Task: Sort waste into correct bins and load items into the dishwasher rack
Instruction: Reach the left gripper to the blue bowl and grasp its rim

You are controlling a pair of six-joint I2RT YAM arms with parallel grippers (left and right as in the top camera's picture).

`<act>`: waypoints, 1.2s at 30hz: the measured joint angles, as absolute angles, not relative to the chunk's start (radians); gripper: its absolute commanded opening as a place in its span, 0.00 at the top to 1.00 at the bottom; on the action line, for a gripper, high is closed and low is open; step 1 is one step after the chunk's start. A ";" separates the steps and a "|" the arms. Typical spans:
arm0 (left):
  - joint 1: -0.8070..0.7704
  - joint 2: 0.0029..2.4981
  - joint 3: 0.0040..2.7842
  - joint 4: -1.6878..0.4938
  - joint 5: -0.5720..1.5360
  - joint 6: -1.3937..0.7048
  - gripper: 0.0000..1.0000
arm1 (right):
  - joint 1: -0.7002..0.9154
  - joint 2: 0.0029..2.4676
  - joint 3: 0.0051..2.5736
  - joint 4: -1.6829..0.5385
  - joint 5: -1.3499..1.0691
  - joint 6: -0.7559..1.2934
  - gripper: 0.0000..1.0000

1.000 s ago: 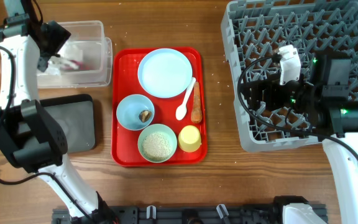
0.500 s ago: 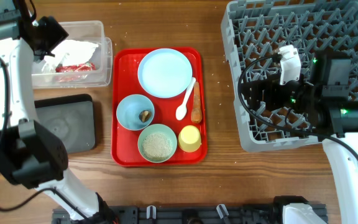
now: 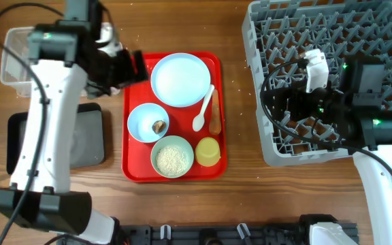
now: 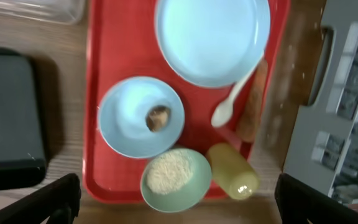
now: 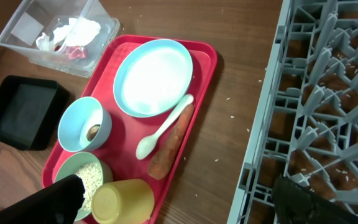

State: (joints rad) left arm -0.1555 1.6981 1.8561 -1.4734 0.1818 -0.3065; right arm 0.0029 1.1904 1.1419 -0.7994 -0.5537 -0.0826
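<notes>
The robot's left gripper needs to next move to the light-blue bowl's rim (image 3: 164, 110) (image 4: 174, 91), on the side toward the light-blue plate, and close there.
My left gripper (image 3: 133, 68) is open and empty above the left edge of the red tray (image 3: 133, 170). Its wrist view (image 4: 178, 200) looks down on the light-blue plate (image 4: 211, 38), the light-blue bowl (image 4: 132, 118) with a brown lump (image 4: 158, 117), the pale-green bowl of rice (image 4: 173, 177), the yellow cup (image 4: 232, 173), the white spoon (image 4: 232, 106) and the orange-brown stick (image 4: 253, 102). My right gripper (image 5: 185, 199) is open and empty over the left edge of the grey rack (image 3: 332, 61). The clear tub (image 5: 55, 31) holds the white tissue (image 5: 70, 29) and red wrapper (image 5: 74, 53).
The black tray (image 3: 80, 136) lies left of the red tray, below the tub (image 3: 12, 58). My left arm (image 3: 46, 102) crosses over both in the overhead view. Loose rice grains (image 5: 225, 99) dot the wood between the red tray and the rack.
My left arm has swung right from above the clear tub to the red tray's left edge, leaving the wrapper and tissue in the tub. The right arm has not moved.
</notes>
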 measured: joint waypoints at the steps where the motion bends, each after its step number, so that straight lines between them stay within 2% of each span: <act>1: -0.187 1.698 1.856 -1.479 0.173 -0.322 0.00 | 0.003 1.190 1.142 -0.799 -0.554 -0.083 0.00; 11: -0.514 1.698 1.856 -1.484 0.000 -0.493 0.00 | 0.003 1.190 1.142 -0.800 -0.554 -0.083 0.00; 36: -0.549 1.699 1.856 -1.473 -0.040 -0.523 0.00 | 0.003 1.190 1.142 -0.817 -0.554 -0.078 0.00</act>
State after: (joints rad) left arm -0.5491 1.6989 1.8561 -1.4731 -0.0402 -0.5228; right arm 0.0029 1.1904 1.1416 -0.8165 -0.5541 -0.0784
